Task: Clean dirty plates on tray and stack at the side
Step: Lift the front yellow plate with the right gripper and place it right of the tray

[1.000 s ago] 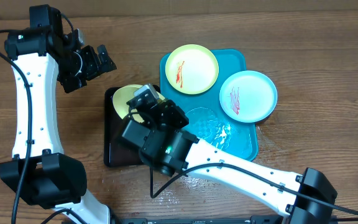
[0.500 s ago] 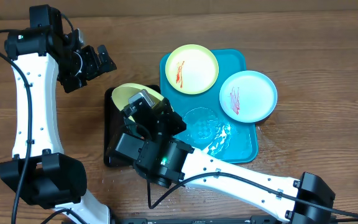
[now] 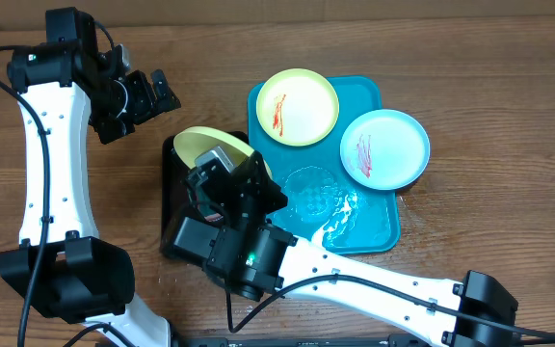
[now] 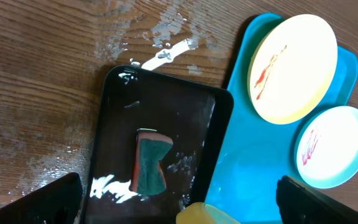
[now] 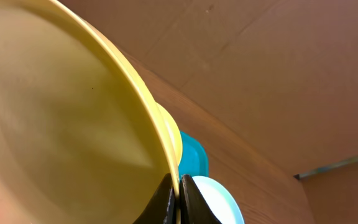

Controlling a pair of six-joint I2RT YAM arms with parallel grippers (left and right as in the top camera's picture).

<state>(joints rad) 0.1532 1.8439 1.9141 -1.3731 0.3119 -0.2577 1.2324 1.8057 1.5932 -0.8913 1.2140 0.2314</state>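
Next, my right gripper puts the pale yellow plate down on the bare wooden table [image 3: 445, 160] [image 5: 253, 214] next to the light blue plate.
My right gripper [image 3: 222, 166] is shut on the rim of a pale yellow plate [image 3: 203, 145] and holds it tilted on edge above the black tray [image 3: 173, 198]. In the right wrist view the plate [image 5: 61, 124] fills the left side, its rim pinched between the fingers [image 5: 165, 202]. A second yellow plate [image 3: 299, 106] with a red smear lies on the turquoise tray [image 3: 374, 222]. A light blue plate [image 3: 384, 147], also smeared red, overhangs the tray's right edge. My left gripper [image 3: 147, 94] hangs open and empty over the bare table at the upper left.
In the left wrist view a green and orange sponge [image 4: 149, 163] lies in the black tray [image 4: 114, 124], with white glare beside it. Water puddles sit on the turquoise tray [image 4: 253, 180] and on the wooden table [image 4: 166, 50].
My right arm has risen a little with the yellow plate, lifting it higher above the black tray. The left arm has not moved.
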